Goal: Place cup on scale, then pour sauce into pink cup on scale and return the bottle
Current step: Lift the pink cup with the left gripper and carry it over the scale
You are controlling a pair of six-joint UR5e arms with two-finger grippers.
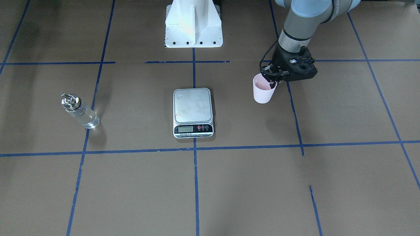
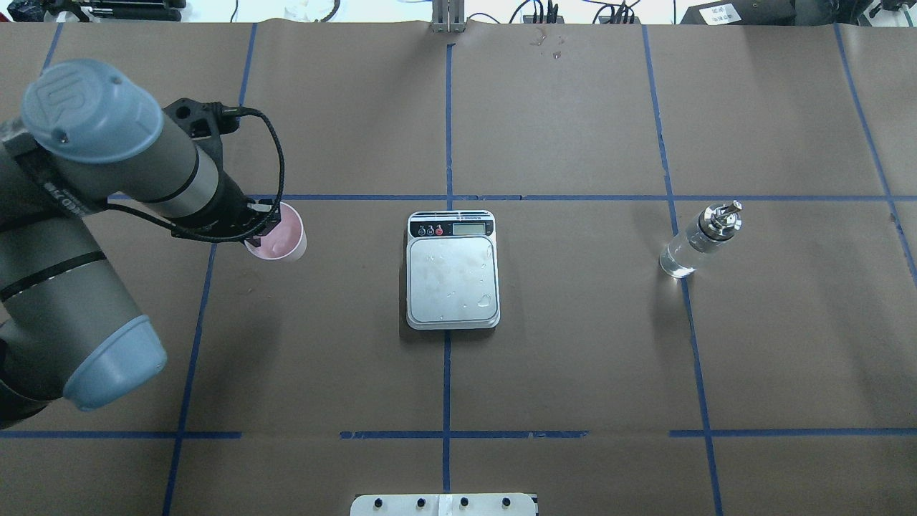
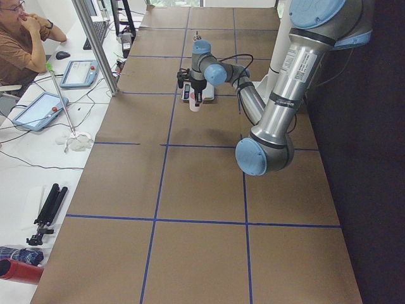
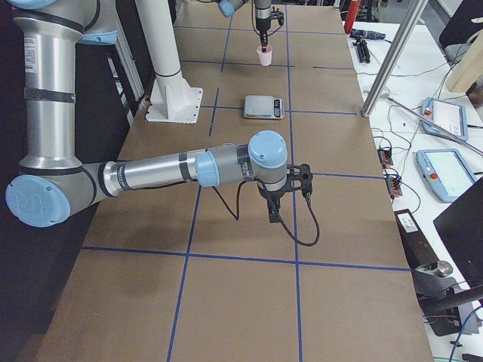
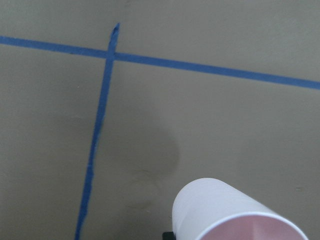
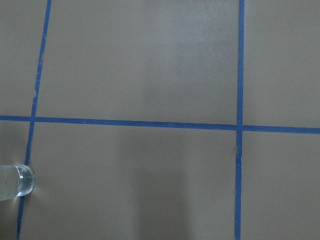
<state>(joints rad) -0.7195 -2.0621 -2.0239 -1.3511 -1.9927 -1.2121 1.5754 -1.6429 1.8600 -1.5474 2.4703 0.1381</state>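
The pale pink cup, now hanging above the table, will be released by my left gripper on the middle of the scale's platform point(image 1: 192, 108).
The pale pink cup point(image 1: 263, 91) hangs from my left gripper point(image 1: 273, 82), which is shut on its rim, and its shadow lies apart from it on the table in the left wrist view point(image 5: 235, 215). In the overhead view the cup point(image 2: 281, 235) is to the left of the scale point(image 2: 451, 279). The scale point(image 1: 193, 105) sits at the table's middle with nothing but a few drops on its platform. The clear bottle point(image 1: 80, 111) with its silver cap stands upright to the right of the scale in the overhead view point(image 2: 698, 240). My right gripper point(image 4: 273, 213) shows only in the exterior right view, so I cannot tell its state.
The white robot base point(image 1: 193, 29) stands behind the scale. Blue tape lines point(image 2: 448, 107) grid the brown table cover. The bottle's base point(image 6: 15, 182) shows at the left edge of the right wrist view. An operator point(image 3: 19, 44) sits beside the table.
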